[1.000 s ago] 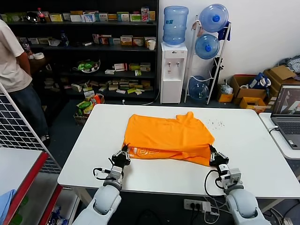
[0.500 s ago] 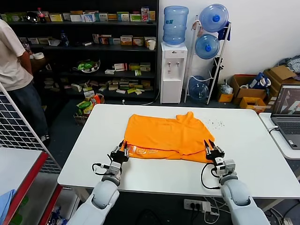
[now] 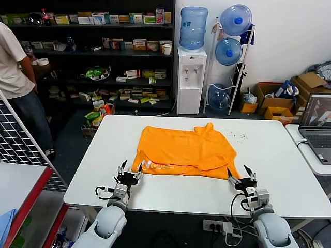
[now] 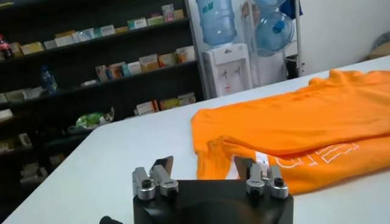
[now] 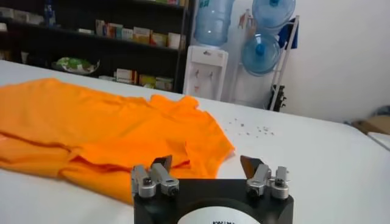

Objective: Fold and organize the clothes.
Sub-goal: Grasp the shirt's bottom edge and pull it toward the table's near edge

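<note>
The orange T-shirt's near fold lies rumpled next to my left gripper, so my grippers should grab the T-shirt's near corners (image 3: 135,168) and pull the fold straight before folding any further.
The orange T-shirt (image 3: 183,150) lies partly folded on the white table (image 3: 269,155), with white lettering (image 3: 164,166) showing along its near edge. My left gripper (image 3: 130,173) is open and empty, just in front of the shirt's near left corner. My right gripper (image 3: 240,177) is open and empty, just in front of the near right corner. The shirt also shows in the left wrist view (image 4: 304,128), beyond the open left gripper (image 4: 204,167), and in the right wrist view (image 5: 103,128), beyond the open right gripper (image 5: 207,165).
A laptop (image 3: 318,126) sits on a side table at the right. A wire rack (image 3: 20,150) and a red-edged table with a blue cloth (image 3: 6,219) stand at the left. A person (image 3: 15,77) stands by the shelves. A water dispenser (image 3: 191,77) stands behind the table.
Both grippers have let go of the shirt's near edge and drawn back toward me. The folded edge now lies flat on the table with the lettering showing.
</note>
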You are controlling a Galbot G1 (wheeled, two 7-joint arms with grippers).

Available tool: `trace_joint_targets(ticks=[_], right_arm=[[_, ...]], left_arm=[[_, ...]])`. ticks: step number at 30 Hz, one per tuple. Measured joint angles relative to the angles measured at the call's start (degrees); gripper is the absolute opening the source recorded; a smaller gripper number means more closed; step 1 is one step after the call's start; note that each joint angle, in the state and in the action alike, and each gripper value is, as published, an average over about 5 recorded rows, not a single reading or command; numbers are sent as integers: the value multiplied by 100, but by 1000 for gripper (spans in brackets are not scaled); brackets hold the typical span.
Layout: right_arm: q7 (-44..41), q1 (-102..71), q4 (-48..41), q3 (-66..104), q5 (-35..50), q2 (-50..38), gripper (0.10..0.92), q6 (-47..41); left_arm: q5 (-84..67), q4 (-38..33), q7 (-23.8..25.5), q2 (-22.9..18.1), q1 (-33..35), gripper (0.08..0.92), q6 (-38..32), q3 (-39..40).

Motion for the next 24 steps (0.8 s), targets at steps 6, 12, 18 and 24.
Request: trace_joint_targets(ticks=[6,12,18,24], right_arm=[[10,-55,-63,11,-9,19,731,-121],[4,8,-234,-11,-27,50,567,-148],[-31,76,-335,-36,-35,15,394,-170],[-42,15,-313,-2,5,-75,220,-220]], left_arm=[[-165,109,8,-55,-79,821,64,16],[-335,231,64,-104,-135,750,169,7],[-443,270,124,-75,-128,577,267,-20],[-522,219,180,-20,-67,403,297,-42]])
